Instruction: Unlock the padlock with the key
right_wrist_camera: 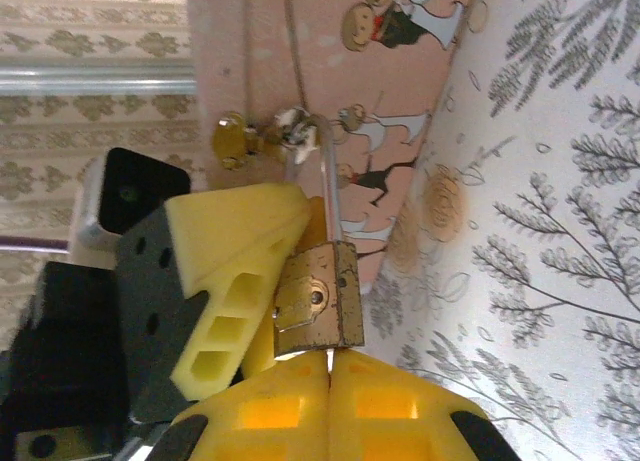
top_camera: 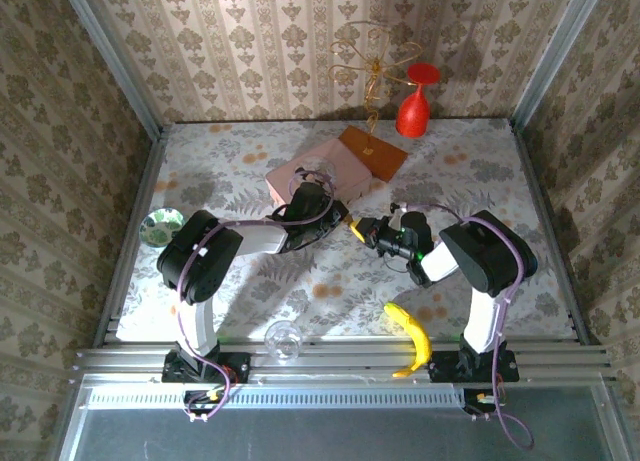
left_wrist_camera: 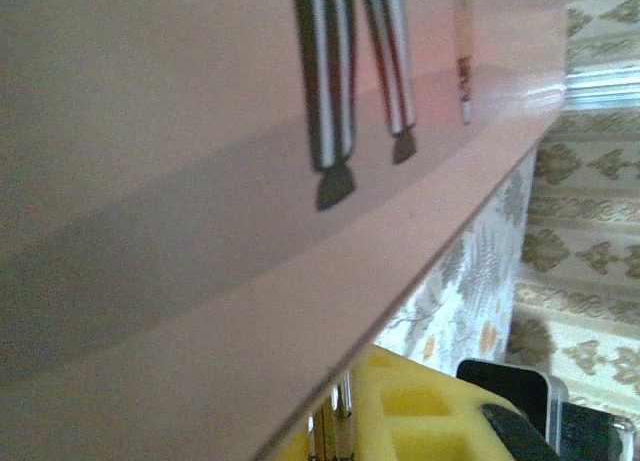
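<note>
The shackle is shut in the padlock and my right gripper is turned far round on the key. I should therefore open it, turn back and regrip the key (right_wrist_camera: 331, 358).
The small brass padlock (right_wrist_camera: 318, 296) hangs in mid-air in front of the pink picture box (right_wrist_camera: 400, 81), its pale shackle (right_wrist_camera: 325, 181) pointing up. My left gripper (top_camera: 345, 221) is shut on it, with one yellow finger (right_wrist_camera: 235, 271) flanking the body. From below, my right gripper (right_wrist_camera: 330, 376) meets the padlock's underside. Its yellow pads are pressed together on a thin pale sliver, the key (right_wrist_camera: 330, 356), at the seam. A brass latch on the pink box sits by the shackle's top. The left wrist view has the shackle's rods (left_wrist_camera: 337, 426) under the pink box (left_wrist_camera: 200, 181).
The pink box (top_camera: 315, 176) lies just behind both grippers, with a brown board (top_camera: 375, 153) and gold wire stand behind it. A red goblet (top_camera: 417, 106) stands at the back. A banana (top_camera: 410, 336), a glass bowl (top_camera: 283, 338) and a silvery dish (top_camera: 162, 224) lie nearer.
</note>
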